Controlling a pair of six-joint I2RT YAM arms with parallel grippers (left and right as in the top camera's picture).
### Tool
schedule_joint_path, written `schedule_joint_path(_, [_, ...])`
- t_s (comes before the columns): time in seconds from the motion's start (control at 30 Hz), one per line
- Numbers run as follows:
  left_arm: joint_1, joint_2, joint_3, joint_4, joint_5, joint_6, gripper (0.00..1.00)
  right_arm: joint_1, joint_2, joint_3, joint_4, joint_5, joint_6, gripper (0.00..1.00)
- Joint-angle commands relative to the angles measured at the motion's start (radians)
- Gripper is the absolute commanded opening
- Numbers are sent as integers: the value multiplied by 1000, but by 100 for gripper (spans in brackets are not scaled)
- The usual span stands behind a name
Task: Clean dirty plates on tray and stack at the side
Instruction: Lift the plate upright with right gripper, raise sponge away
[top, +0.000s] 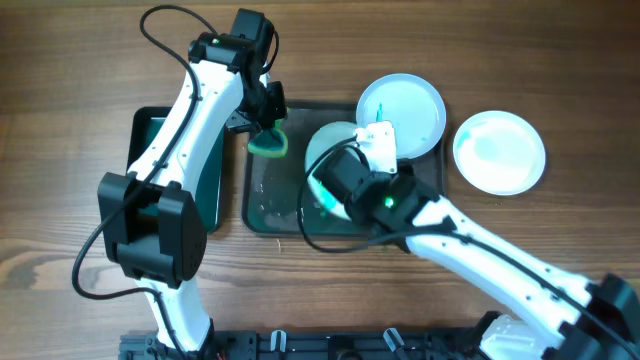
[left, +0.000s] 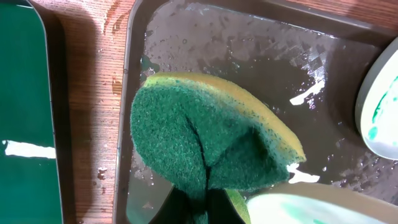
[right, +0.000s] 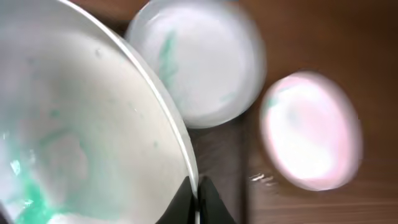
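Observation:
My right gripper will release the smeared white plate on top of the plate lying on the table (top: 496, 152) (right: 311, 131) next to the tray.
My left gripper (top: 265, 125) is shut on a yellow-green sponge (top: 268, 140) and holds it over the left end of the dark grey tray (top: 270, 210). In the left wrist view the sponge (left: 205, 137) bulges out of the fingers (left: 202, 205) above the wet tray (left: 249, 56). My right gripper (top: 390, 166) is shut on the rim of a white plate (top: 330, 140) with teal smears, tilted over the tray's middle. The right wrist view shows the fingers (right: 198, 193) pinching that plate (right: 81, 124). A second smeared plate (top: 400, 112) lies at the tray's right end. A third plate (top: 499, 150) lies on the table to the right.
A smaller black tray with a green inside (top: 150, 130) lies left of the grey tray, partly under my left arm; it also shows in the left wrist view (left: 25, 112). Water drops lie on the grey tray and the wood beside it.

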Motion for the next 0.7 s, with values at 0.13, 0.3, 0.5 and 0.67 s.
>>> schedule_joint_path(0.13, [1, -1, 19, -5, 12, 9, 4, 124, -61, -2, -11, 677, -243, 4])
schedule_joint_path(0.3, [1, -1, 19, -6, 12, 9, 4, 207, -61, -2, 268, 761, -599, 4])
schedule_joint_path(0.5, [1, -1, 19, -16, 12, 9, 4, 209, -61, -2, 345, 761, -676, 4])
schedule_joint_path(0.67, [1, -1, 19, -18, 13, 9, 4, 203, -61, -11, 342, 461, -550, 4])
